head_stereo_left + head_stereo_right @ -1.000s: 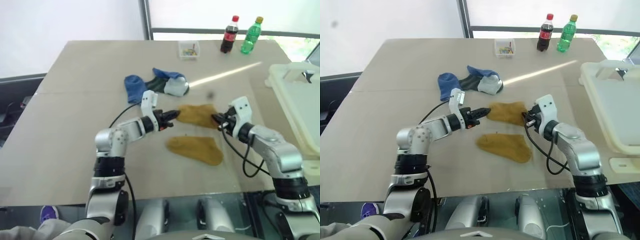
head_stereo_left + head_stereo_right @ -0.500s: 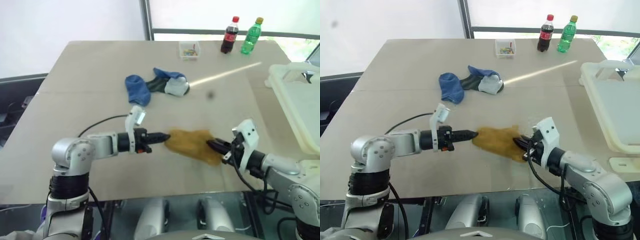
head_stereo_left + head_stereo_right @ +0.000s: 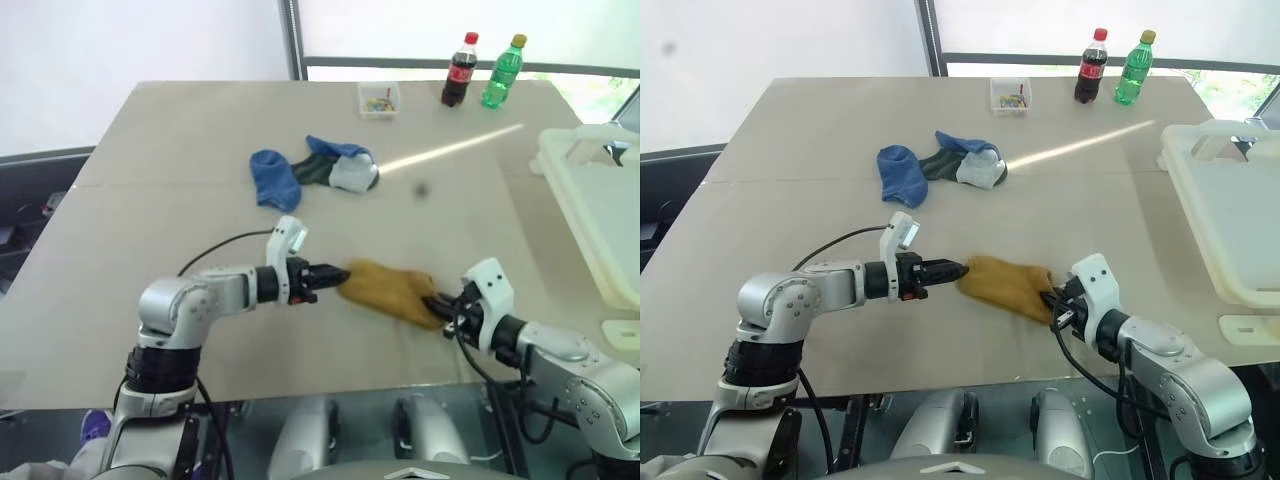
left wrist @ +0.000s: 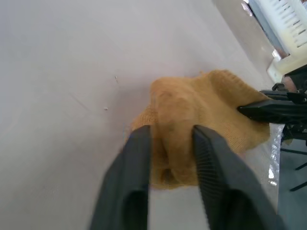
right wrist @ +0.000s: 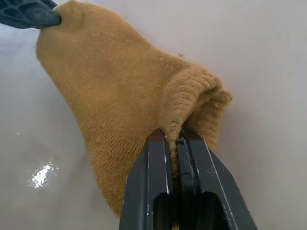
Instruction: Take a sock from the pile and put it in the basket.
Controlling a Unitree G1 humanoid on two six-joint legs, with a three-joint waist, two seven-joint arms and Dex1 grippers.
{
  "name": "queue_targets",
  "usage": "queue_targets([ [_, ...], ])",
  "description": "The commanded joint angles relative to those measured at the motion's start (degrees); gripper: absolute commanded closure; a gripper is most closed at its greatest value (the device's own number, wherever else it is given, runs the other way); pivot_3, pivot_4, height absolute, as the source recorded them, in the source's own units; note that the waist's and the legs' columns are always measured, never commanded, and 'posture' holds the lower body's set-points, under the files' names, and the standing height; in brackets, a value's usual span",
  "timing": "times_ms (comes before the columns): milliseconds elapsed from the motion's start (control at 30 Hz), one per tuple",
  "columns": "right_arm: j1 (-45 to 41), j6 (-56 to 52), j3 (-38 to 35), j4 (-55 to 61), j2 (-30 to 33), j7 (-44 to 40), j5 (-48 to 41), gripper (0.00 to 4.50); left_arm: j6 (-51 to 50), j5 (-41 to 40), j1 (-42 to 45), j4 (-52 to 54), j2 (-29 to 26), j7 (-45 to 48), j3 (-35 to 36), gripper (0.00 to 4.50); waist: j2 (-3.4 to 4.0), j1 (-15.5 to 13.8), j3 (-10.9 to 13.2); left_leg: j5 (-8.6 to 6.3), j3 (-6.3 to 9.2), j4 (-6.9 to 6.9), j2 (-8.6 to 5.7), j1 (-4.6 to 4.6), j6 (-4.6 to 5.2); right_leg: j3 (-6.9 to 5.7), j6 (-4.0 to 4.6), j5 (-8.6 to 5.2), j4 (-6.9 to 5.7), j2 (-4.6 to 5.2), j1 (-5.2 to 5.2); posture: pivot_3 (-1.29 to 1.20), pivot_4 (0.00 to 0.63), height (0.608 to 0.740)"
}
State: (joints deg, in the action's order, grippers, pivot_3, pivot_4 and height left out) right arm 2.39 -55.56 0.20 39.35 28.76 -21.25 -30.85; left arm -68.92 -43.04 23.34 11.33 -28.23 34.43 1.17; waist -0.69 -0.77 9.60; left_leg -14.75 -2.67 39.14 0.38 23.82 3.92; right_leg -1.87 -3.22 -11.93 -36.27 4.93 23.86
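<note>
My right gripper should move its grip from only the sock's ribbed cuff toward the sock's middle (image 3: 390, 291) before my left gripper folds the toe over.
A mustard-yellow sock (image 3: 388, 291) hangs low over the table's near half, stretched between my two grippers. My right gripper (image 5: 176, 139) is shut on its ribbed cuff. At the sock's other end is my left gripper (image 4: 171, 135), its fingers (image 4: 139, 153) parted with the fabric bunched between them. The pile (image 3: 312, 172), blue and grey-white socks, rests further back near the table's middle. The basket (image 3: 1240, 210), a large white tub, stands off the table's right side, and nothing shows inside it.
A cola bottle (image 3: 460, 68) and a green bottle (image 3: 502, 72) stand at the far edge, with a small clear box (image 3: 378, 99) beside them. A bright strip of sunlight crosses the table (image 3: 180, 200) behind the sock.
Both arms have drawn back and down towards the near edge, bringing the mustard sock with them over the second yellow sock. The left fingers have parted.
</note>
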Motion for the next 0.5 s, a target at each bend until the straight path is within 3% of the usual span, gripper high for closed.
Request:
queue_targets([
  [33, 0.5, 3.5, 2.0, -0.1, 2.2, -0.9, 3.3, 4.5, 2.1, 0.8, 0.0, -0.4, -0.6, 1.2, -0.3, 1.73, 0.0, 0.0, 0.0, 0.0, 0.01, 0.0, 0.0, 0.0, 0.0, -0.01, 0.0, 0.0, 0.0, 0.0, 0.0, 0.0, 0.15, 0.732],
  [133, -0.2, 6.0, 1.8, -0.7, 2.9, -1.9, 4.3, 4.5, 2.6, 1.2, 0.1, -0.8, -0.9, 1.8, -0.2, 0.54, 0.0, 0.0, 0.0, 0.0, 0.01, 0.0, 0.0, 0.0, 0.0, -0.01, 0.0, 0.0, 0.01, 0.01, -0.01, 0.0, 0.15, 0.732],
  [167, -0.5, 6.4, 0.8, -0.8, 2.7, -2.3, 3.6, 3.76, 2.5, 1.0, 0.0, -0.8, -1.3, 2.3, -0.1, 0.04, -0.01, 0.0, 0.0, 0.0, 0.01, 0.0, 0.0, 0.0, 0.01, -0.01, 0.0, 0.0, 0.02, 0.01, -0.01, 0.0, 0.15, 0.732],
  [200, -0.8, 7.0, 0.0, -0.7, 2.8, -2.9, 3.2, 3.5, 2.4, 0.8, 0.0, -0.9, -1.5, 2.7, 0.2, 0.0, -0.01, 0.0, 0.0, 0.0, 0.01, 0.0, 0.0, 0.0, 0.01, -0.01, 0.0, 0.0, 0.02, 0.01, -0.01, 0.0, 0.15, 0.732],
  [300, -0.7, 10.3, -2.0, 1.0, 3.5, -4.0, 3.6, 2.07, 2.1, -0.6, 0.1, -0.9, -2.9, 5.2, 1.3, 0.0, 0.0, 0.0, 0.0, 0.0, 0.01, 0.0, 0.02, -0.01, 0.01, -0.01, 0.0, 0.0, 0.01, 0.0, 0.0, 0.0, 0.15, 0.732],
  [467, 0.9, 13.7, -6.2, 2.9, 6.1, -9.0, 1.0, 2.07, 2.9, -0.9, -0.2, -1.1, -4.9, 7.8, 1.8, 0.0, -0.01, 0.0, 0.0, -0.01, 0.0, -0.02, 0.03, 0.05, 0.01, -0.01, -0.01, -0.01, 0.04, 0.0, 0.05, 0.0, 0.15, 0.732],
  [500, 0.4, 15.0, -6.7, 2.3, 5.5, -9.2, 0.8, 2.34, 3.2, -0.6, -0.4, -1.3, -5.0, 8.0, 1.7, 0.0, -0.01, 0.0, 0.0, -0.01, 0.01, -0.02, 0.02, 0.05, 0.01, -0.02, -0.01, -0.01, 0.05, 0.0, 0.04, 0.0, 0.15, 0.732],
])
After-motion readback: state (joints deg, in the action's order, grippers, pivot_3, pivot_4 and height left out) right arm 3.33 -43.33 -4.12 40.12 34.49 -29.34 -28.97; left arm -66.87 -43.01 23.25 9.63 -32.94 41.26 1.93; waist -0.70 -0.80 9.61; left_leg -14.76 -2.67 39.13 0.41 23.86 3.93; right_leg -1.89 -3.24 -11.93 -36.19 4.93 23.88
